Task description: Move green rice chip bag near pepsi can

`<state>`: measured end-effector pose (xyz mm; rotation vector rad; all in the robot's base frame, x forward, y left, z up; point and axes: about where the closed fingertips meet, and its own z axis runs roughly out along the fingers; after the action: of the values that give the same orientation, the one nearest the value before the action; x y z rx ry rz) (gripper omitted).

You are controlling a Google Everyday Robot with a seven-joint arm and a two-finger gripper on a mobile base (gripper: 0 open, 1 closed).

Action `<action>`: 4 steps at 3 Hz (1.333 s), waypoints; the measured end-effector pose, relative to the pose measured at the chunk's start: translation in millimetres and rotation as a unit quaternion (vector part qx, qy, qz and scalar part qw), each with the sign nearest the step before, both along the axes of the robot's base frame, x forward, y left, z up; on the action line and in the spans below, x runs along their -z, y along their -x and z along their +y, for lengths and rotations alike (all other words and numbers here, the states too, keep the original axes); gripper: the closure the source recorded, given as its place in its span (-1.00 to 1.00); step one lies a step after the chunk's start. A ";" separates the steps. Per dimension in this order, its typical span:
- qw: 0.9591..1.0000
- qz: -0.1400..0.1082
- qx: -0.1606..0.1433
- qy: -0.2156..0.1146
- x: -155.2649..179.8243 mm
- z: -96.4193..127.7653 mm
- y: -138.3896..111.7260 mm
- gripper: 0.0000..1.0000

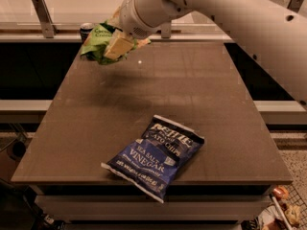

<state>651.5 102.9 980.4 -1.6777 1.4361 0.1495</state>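
Note:
Next, I release the green rice chip bag, now held in the air, at the table's far edge (pixel 125 44), beside the pepsi can.
My gripper (pixel 120 46) is shut on the green rice chip bag (pixel 98 42) and holds it in the air above the table's far left corner. The bag is crumpled, light green with dark green lettering. The pepsi can (pixel 86 30) stands at the far left corner, right behind the bag; only its silver top and a little dark blue show, the rest is hidden by the bag. My white arm reaches in from the upper right.
A large dark-blue "Sea Salt Vinegar" chip bag (pixel 156 155) lies at the table's front edge, slightly overhanging it. The brown table (pixel 192 90) has a dark gap on either side. A counter with metal posts (pixel 42 16) runs behind it.

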 end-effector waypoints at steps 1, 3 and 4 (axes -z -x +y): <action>1.000 -0.006 -0.005 -0.004 -5.1 -8.3 -46.6 1.00; 1.000 0.014 0.027 0.008 4.4 -29.0 -117.0 1.00; 0.998 0.028 0.046 0.013 19.3 -40.2 -133.1 1.00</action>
<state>784.6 62.7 961.0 -1.6362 1.5605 0.1279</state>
